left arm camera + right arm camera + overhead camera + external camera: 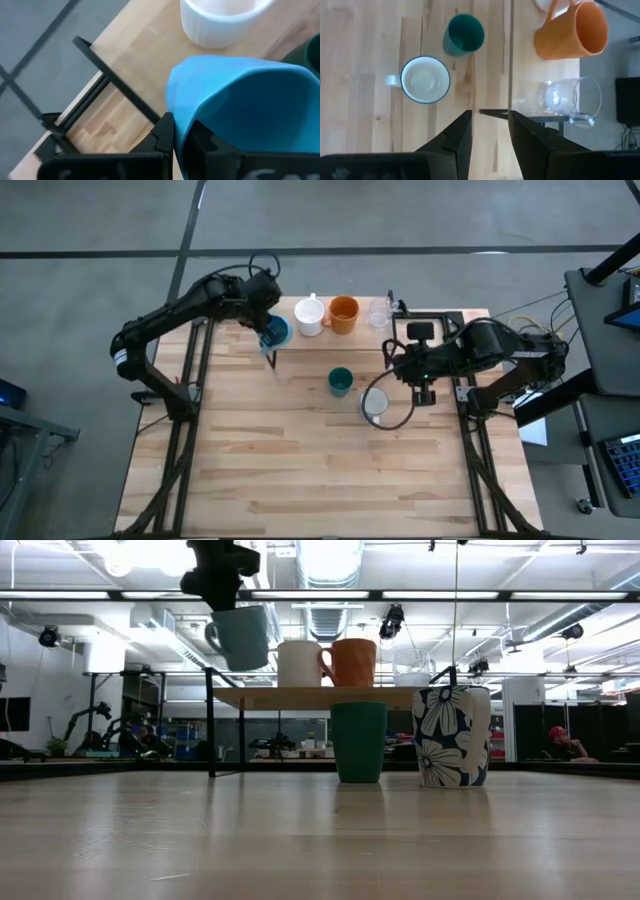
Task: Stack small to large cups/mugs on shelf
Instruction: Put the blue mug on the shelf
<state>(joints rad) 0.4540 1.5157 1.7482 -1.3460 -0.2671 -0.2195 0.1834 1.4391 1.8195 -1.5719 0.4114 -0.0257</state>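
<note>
Next, my left gripper releases the light blue mug on the shelf's empty end (286, 325) (186, 85) next to the white mug.
My left gripper (266, 318) (222, 585) is shut on a light blue mug (240, 636) above the left end of the shelf (320, 697). On the shelf stand a white mug (308, 316), an orange mug (343, 313) and a clear glass (378, 315), each on its base. A dark teal-green cup (340, 381) and a white flowered mug (375, 402) stand on the table in front of the shelf. My right gripper (398, 363) (490, 125) is open and empty, above the table by the shelf's right end. My left gripper pinches the blue mug's wall at the rim (176, 117), one finger (202, 147) inside the mug and one (164, 131) outside. The fingers come from above, pointing down. The mug hangs below them, mouth up and slightly tilted, clear of the shelf board.
The shelf's thin black legs (115, 95) stand at its left end, and a black frame (435, 320) is at its right end. A cable loop (395, 418) on the right arm hangs above the flowered mug. Bare tabletop (300, 470) stretches toward the near edge.
</note>
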